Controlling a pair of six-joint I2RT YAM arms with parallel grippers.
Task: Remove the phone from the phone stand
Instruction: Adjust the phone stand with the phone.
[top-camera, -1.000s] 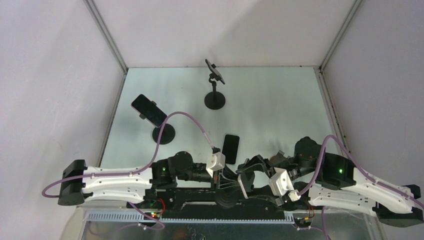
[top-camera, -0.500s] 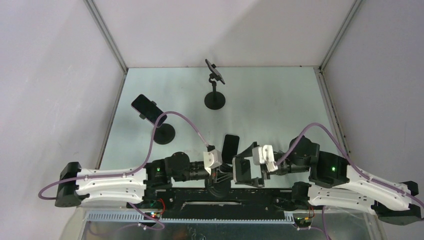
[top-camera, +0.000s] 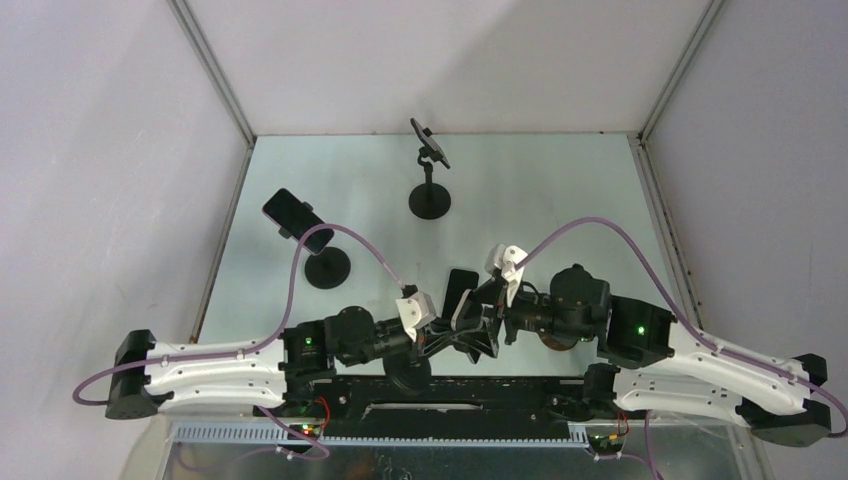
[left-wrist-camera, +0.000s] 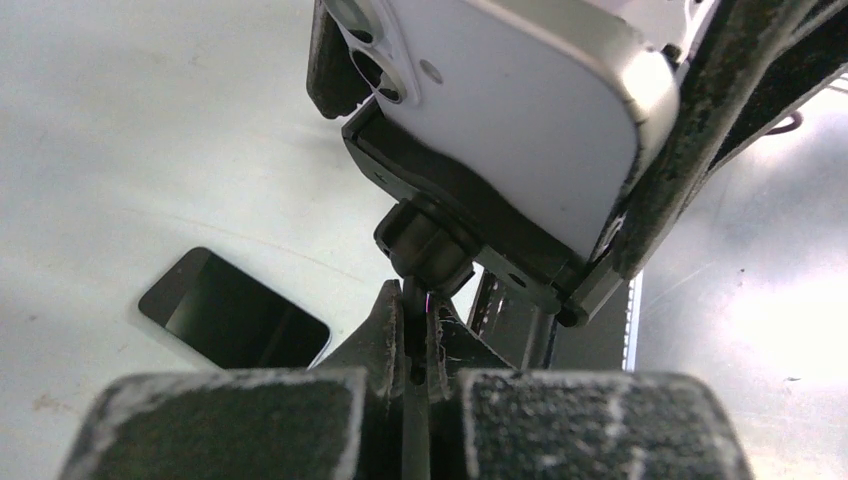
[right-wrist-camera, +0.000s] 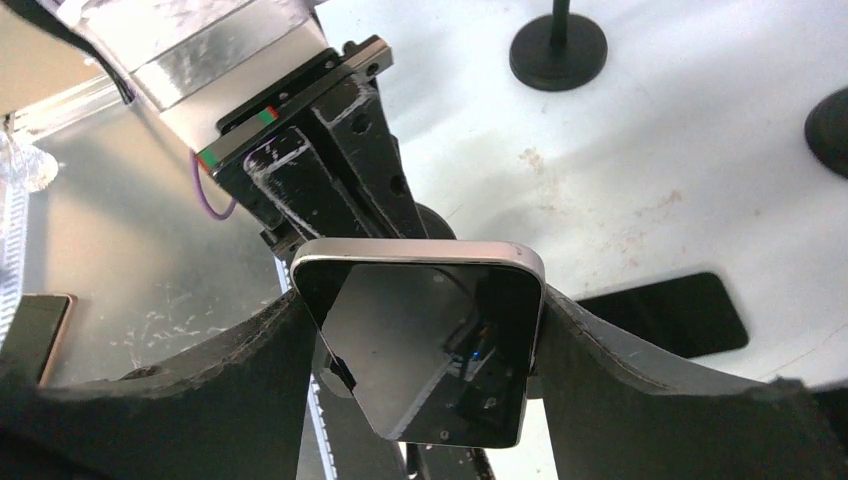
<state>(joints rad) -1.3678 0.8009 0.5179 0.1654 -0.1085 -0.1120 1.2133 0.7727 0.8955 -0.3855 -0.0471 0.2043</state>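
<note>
Next, my left gripper opens and takes the ball joint (left-wrist-camera: 425, 245) just under the clamp, as it is holding the stand's thin post while the clamp above tilts crooked.
A phone with a white back (left-wrist-camera: 510, 110) and a dark screen (right-wrist-camera: 400, 330) sits in the black clamp (left-wrist-camera: 470, 215) of a phone stand near the table's front middle. My left gripper (left-wrist-camera: 418, 322) is shut on the stand's thin post just below its ball joint (left-wrist-camera: 425, 240); it shows in the top view (top-camera: 432, 340) too. My right gripper (right-wrist-camera: 425, 335) is shut on the phone, one finger on each long edge; in the top view (top-camera: 478, 318) it meets the left gripper.
A black phone (top-camera: 461, 290) lies flat just beyond the grippers. A second stand (top-camera: 327, 268) with a dark phone (top-camera: 298, 220) stands at the left. A third stand (top-camera: 430, 203) stands at the back middle. Grey walls enclose the table.
My right arm has swung left and forward from the front right and its fingers now sit around the phone. My left gripper has shifted slightly left, still on the post.
</note>
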